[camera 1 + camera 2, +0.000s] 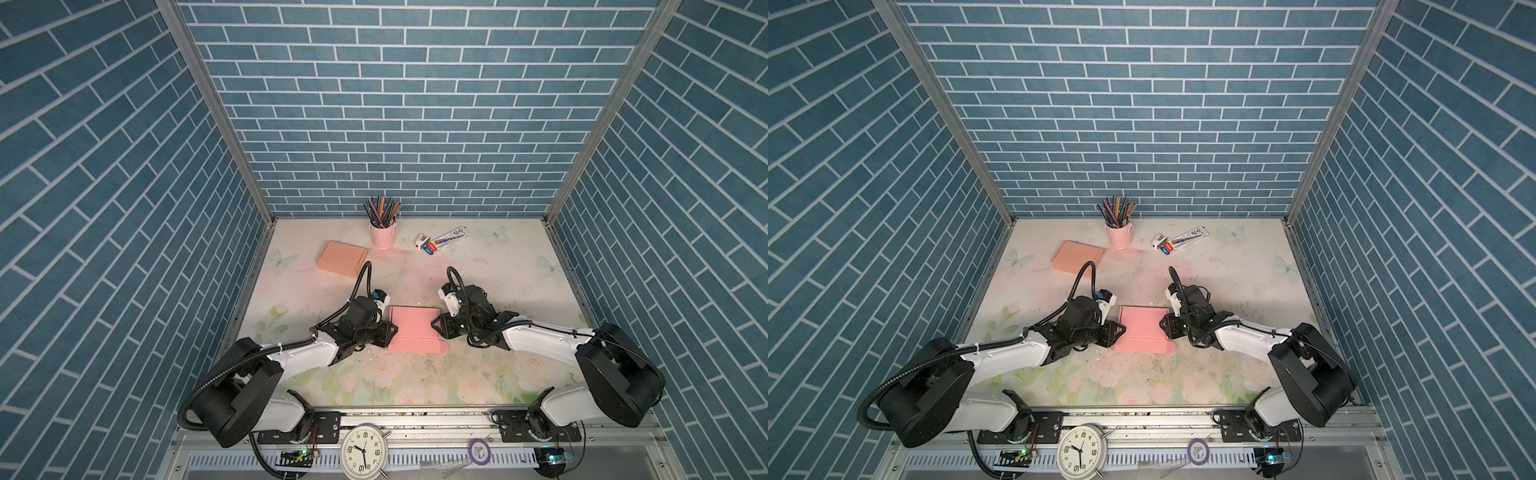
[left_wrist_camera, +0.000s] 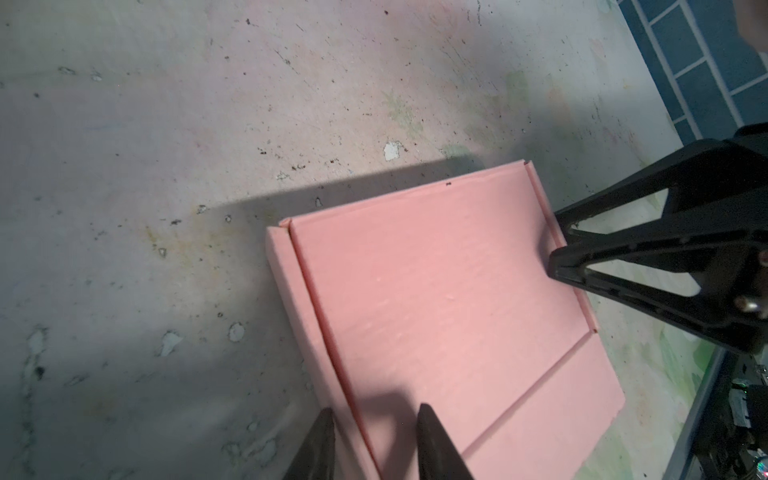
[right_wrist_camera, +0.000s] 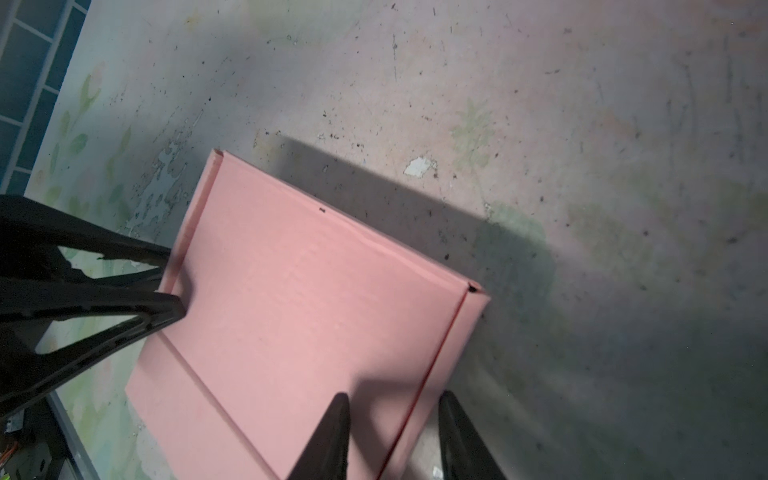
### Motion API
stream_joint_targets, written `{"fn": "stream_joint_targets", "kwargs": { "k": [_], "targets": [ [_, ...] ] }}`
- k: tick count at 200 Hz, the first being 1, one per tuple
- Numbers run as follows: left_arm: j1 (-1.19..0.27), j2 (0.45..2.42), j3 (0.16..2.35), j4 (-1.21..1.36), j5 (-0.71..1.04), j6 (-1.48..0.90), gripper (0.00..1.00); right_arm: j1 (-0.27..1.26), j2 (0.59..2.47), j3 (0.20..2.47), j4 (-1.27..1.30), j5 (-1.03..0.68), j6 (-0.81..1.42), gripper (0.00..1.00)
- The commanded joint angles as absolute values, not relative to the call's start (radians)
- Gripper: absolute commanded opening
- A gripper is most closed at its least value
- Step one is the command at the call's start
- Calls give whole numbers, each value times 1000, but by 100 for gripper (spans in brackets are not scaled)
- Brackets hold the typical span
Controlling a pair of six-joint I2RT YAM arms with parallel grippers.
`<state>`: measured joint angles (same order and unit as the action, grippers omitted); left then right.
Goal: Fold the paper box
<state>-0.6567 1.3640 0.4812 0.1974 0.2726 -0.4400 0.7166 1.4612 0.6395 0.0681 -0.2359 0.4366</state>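
Next, my left gripper opens, backs away and takes the front flap's near end (image 1: 397, 346), because it is straddling the box's side piece behind the front flap's fold.
The pink paper box (image 1: 415, 332) (image 1: 1142, 332) lies flat in the middle of the table, its lid panel down and a front flap lying flat toward me. My left gripper (image 1: 395, 330) (image 2: 374, 409) is at the box's left edge. It is open, one finger outside the side strip and one over the top panel (image 2: 457, 291). My right gripper (image 1: 433, 324) (image 3: 395, 397) mirrors it at the right edge, also open and straddling the side fold of the box (image 3: 311, 291). Each wrist view shows the opposite gripper touching the far edge (image 2: 555, 239) (image 3: 172, 278).
A second, folded peach box (image 1: 341, 258) lies at the back left. A pink cup of pencils (image 1: 382, 232) stands at the back centre, with a small white item and pen packet (image 1: 440, 241) to its right. A clock (image 1: 364, 451) sits on the front rail. Brick-pattern walls enclose three sides.
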Motion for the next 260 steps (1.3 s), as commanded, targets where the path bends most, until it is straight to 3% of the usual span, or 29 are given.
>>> {"fn": "stream_joint_targets", "kwargs": {
  "k": [1, 38, 69, 137, 203, 260],
  "targets": [
    [-651, 1353, 464, 186, 254, -446, 33, 715, 1482, 661, 80, -256, 406, 36],
    [-652, 1348, 459, 184, 239, -447, 32, 712, 1467, 645, 77, -250, 417, 37],
    [-649, 1337, 458, 178, 241, -453, 33, 710, 1423, 620, 65, -226, 431, 44],
    [-649, 1243, 452, 121, 230, -466, 55, 710, 1320, 604, -13, -187, 439, 55],
    [-676, 1126, 416, 26, 243, -485, 61, 723, 1174, 576, -166, -200, 446, 60],
    [-760, 1060, 408, -15, 214, -524, 61, 735, 1090, 516, -160, -318, 516, 62]
  ]
}}
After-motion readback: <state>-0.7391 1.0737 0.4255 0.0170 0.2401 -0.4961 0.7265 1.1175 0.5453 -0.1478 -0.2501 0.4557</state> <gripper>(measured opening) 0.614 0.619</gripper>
